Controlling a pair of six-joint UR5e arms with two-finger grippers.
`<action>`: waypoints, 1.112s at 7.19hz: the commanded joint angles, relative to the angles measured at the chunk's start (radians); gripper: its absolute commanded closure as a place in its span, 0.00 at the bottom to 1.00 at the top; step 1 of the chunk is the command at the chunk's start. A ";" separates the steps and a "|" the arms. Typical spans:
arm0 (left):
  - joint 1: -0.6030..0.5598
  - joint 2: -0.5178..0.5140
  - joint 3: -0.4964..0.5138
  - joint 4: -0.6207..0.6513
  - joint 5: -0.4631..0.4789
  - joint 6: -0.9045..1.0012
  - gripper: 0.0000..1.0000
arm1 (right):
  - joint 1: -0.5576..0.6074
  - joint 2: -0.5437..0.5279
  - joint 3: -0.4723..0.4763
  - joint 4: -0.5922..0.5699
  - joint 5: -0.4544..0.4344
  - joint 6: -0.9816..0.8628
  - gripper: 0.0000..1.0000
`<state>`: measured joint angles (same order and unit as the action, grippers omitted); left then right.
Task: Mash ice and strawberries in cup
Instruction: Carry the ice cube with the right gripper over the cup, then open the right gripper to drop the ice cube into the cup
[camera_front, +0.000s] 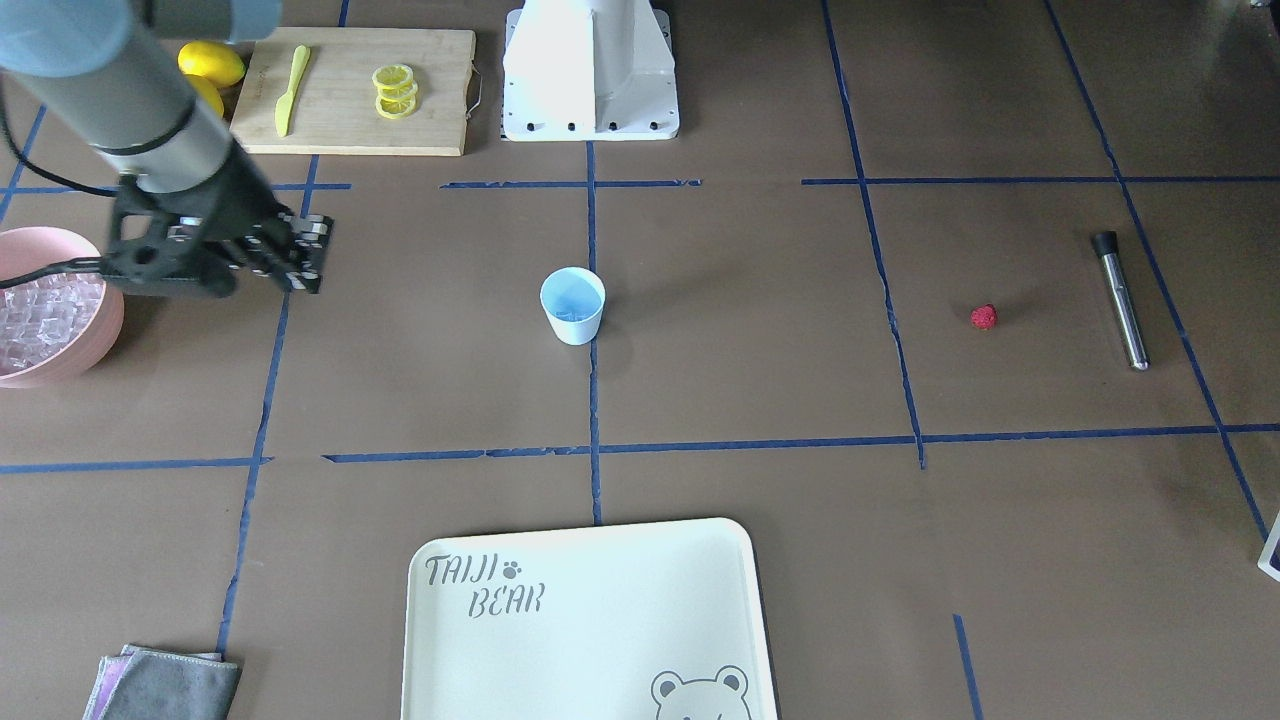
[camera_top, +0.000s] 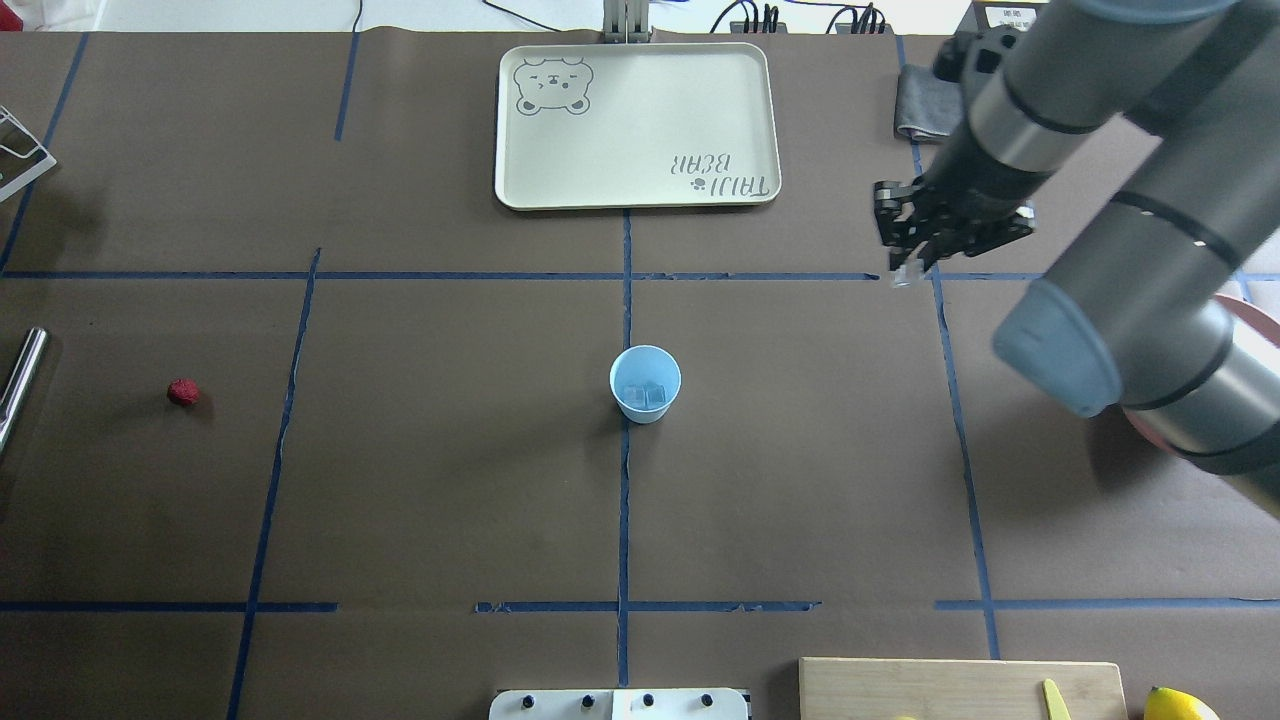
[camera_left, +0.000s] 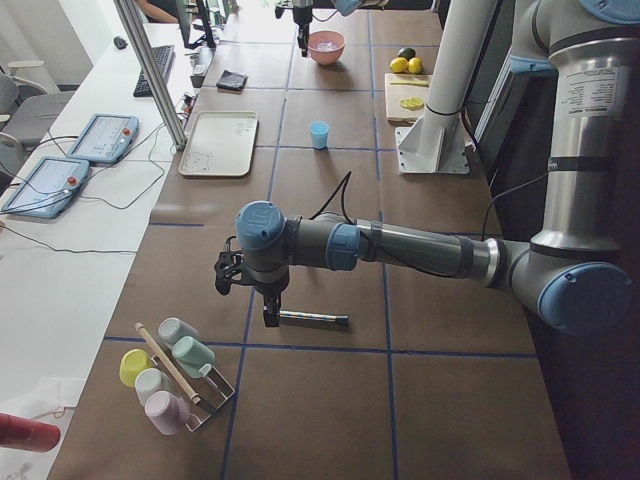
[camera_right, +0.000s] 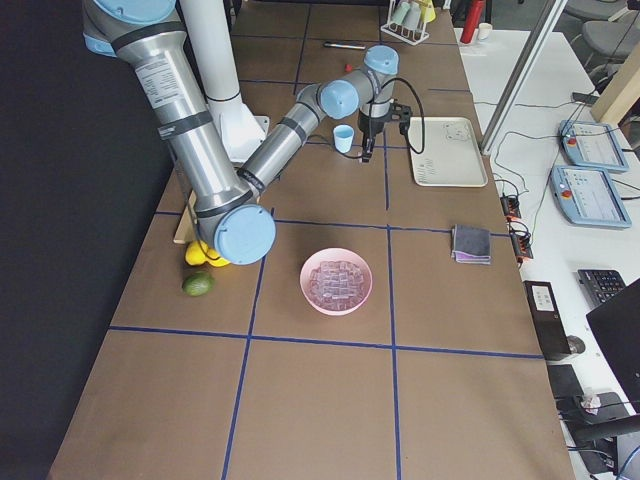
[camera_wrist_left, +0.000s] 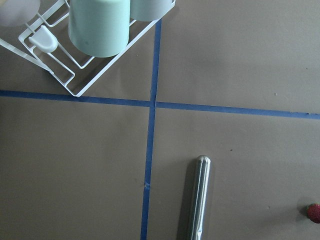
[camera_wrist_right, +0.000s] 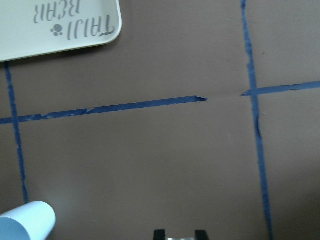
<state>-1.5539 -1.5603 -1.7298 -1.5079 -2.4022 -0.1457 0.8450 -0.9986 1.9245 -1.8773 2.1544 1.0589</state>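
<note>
My right gripper will let go of the small ice cube inside the light blue cup (camera_front: 572, 305) (camera_wrist_right: 11, 231), where it will sit among the clear ice cubes. The small ice cube now hovers beside the cup.
The light blue cup (camera_top: 645, 383) stands upright at the table's centre with a couple of clear ice cubes (camera_top: 646, 395) in its bottom. My right gripper (camera_top: 905, 268) hovers off to the cup's right, shut on a small clear ice cube (camera_top: 902, 277); the right wrist view shows the cup's rim (camera_wrist_right: 25, 222) at the lower left. The red strawberry (camera_front: 984, 317) lies alone on the table far to the cup's other side. My left gripper (camera_left: 270, 312) shows only in the exterior left view, just above a metal muddler (camera_front: 1120, 300); whether it is open or shut I cannot tell.
A pink bowl (camera_front: 105, 325) full of ice sits near the right arm. The cream tray (camera_front: 600, 600) lies on the far side from the robot. A cutting board (camera_front: 340, 130) carries lemon slices and a yellow knife. A white cup rack (camera_wrist_left: 95, 30) stands beyond the muddler.
</note>
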 joint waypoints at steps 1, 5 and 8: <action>0.001 0.000 0.006 -0.002 0.002 0.000 0.00 | -0.205 0.215 -0.173 0.088 -0.160 0.273 0.99; 0.003 -0.001 0.010 0.000 0.002 0.002 0.00 | -0.313 0.302 -0.343 0.158 -0.266 0.328 0.99; 0.003 -0.001 0.012 0.000 0.002 0.003 0.00 | -0.320 0.293 -0.346 0.156 -0.268 0.326 0.98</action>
<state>-1.5509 -1.5616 -1.7185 -1.5080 -2.4007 -0.1428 0.5270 -0.7037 1.5810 -1.7210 1.8877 1.3859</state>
